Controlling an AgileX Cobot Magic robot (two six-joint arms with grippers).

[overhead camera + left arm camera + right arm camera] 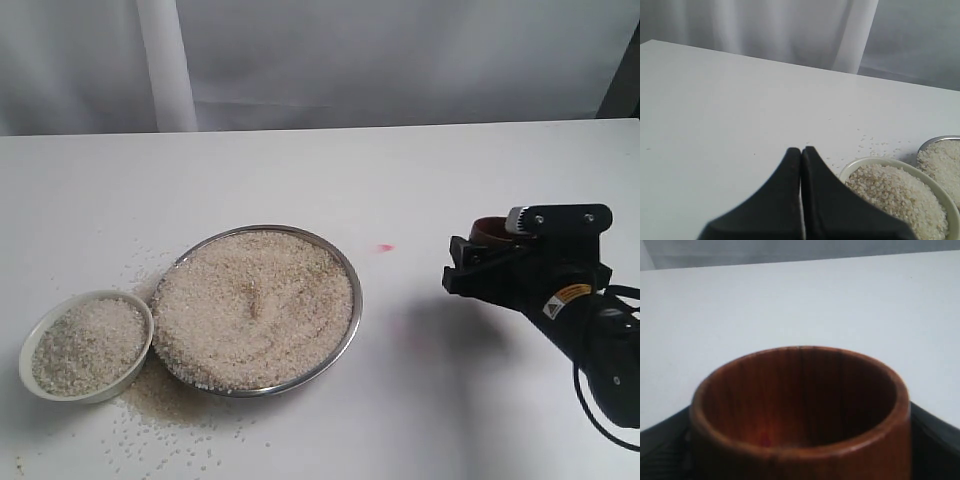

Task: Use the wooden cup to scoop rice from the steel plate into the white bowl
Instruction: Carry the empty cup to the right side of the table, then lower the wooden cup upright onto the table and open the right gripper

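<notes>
I should use my right gripper to set the wooden cup down on the bare white table (pixel 489 313) just below it, well away from the steel plate.
The steel plate (pixel 352 300) sits left of the table's middle, heaped with rice (pixel 255 305). Touching its left side is the white bowl (pixel 90 393), also full of rice (pixel 85 345). Far to the right, my right gripper (pixel 478 262) is shut on the wooden cup (pixel 490 228), well apart from the plate. In the right wrist view the cup (pixel 800 450) fills the space between the black fingers (pixel 935 435), and no grains show in its dark inside. My left gripper (pixel 801 150) is shut and empty beside the bowl (pixel 865 162); the exterior view does not show it.
Loose grains (pixel 170 430) lie scattered on the white table around the bowl and in front of the plate. A small pink mark (pixel 385 247) lies on the table between plate and right gripper. A pale curtain hangs behind the table's far edge.
</notes>
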